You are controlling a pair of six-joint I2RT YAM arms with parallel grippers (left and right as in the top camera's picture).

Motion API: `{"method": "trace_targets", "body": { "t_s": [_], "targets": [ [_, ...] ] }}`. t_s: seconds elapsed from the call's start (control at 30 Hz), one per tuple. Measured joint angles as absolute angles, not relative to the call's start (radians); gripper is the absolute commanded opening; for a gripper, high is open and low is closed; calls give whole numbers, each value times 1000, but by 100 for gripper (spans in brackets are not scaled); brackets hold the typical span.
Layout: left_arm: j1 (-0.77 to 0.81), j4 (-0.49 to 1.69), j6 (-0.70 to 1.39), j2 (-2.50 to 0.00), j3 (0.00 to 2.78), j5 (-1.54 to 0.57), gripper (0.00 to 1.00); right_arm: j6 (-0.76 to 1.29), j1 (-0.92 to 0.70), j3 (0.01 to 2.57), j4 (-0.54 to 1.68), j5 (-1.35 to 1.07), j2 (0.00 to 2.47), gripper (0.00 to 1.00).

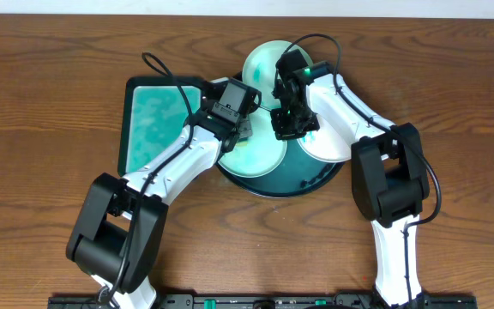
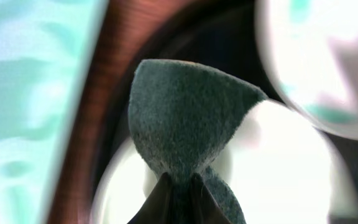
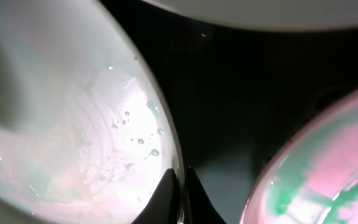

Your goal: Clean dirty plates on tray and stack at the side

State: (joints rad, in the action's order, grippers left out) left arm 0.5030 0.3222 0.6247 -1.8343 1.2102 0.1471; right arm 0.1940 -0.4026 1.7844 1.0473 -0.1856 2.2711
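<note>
Next, I release the dark grey-green sponge from my left gripper in the middle of the rectangular teal tray (image 1: 168, 135).
The round black-rimmed tray (image 1: 303, 182) holds three plates. A pale mint plate (image 1: 260, 159) lies at its front left, a white plate (image 1: 331, 144) at its right, and a mint plate (image 1: 264, 64) with teal smears rests on its far edge. My left gripper (image 1: 240, 130) (image 2: 180, 180) is shut on a dark grey-green sponge (image 2: 185, 118), held just over the front-left plate (image 2: 278, 174). My right gripper (image 1: 286, 127) (image 3: 180, 177) is shut on the rim of a wet plate (image 3: 73, 124). A teal-smeared plate (image 3: 328, 168) lies to its right.
A rectangular teal tray (image 1: 157, 120) with rounded corners lies left of the round tray, also in the left wrist view (image 2: 30, 93). Dark brown wood-grain tabletop (image 1: 453, 86) surrounds both. The two arms meet closely over the round tray.
</note>
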Motion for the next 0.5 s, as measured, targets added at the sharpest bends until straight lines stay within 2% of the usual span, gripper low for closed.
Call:
{"method": "trace_targets", "body": {
  "t_s": [0.23, 0.5],
  "targets": [
    [521, 292, 633, -1857, 1210, -28, 7, 194, -403, 1784, 1048, -182, 2271, 1],
    [514, 334, 632, -1922, 1211, 12, 7, 194, -403, 1784, 1051, -182, 2271, 1]
  ]
}}
